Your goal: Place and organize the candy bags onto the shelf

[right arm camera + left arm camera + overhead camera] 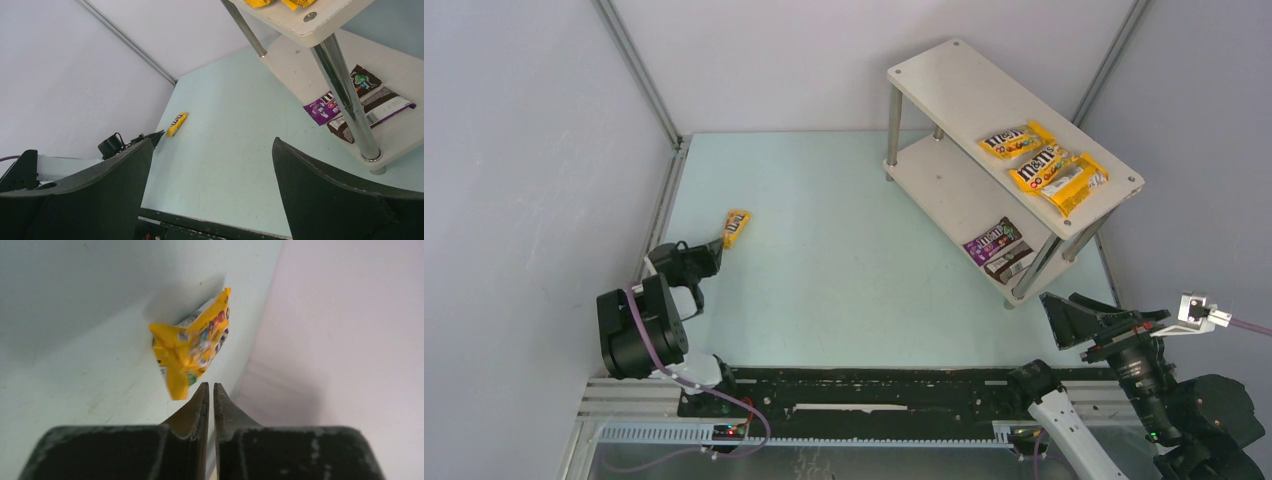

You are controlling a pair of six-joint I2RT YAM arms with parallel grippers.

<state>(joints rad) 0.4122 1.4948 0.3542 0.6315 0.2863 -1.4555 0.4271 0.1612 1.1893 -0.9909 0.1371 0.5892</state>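
The shut fingers of my left gripper stop short of the yellow bag's near end, so next I open them, move forward and pinch that end (pixel 177 385) before I lift.
The white two-tier shelf (pixel 964 85) stands at the back right. Three yellow candy bags (pixel 1039 165) lie on its top board. A purple bag (pixel 986 241) and a dark brown bag (pixel 1010 262) lie on the lower board. One more yellow bag (pixel 736 227) lies on the table at the left. My left gripper (pixel 715 249) is shut and empty, its tips just short of this bag's near end (pixel 192 347). My right gripper (pixel 1074 310) is open and empty, raised high at the near right, in front of the shelf.
Grey walls with metal corner posts (pixel 639 75) enclose the pale green table (pixel 824 230). The lone bag lies close to the left wall. A black rail (pixel 874 390) runs along the near edge. The shelf's silver front leg (pixel 345 95) stands close to my right gripper.
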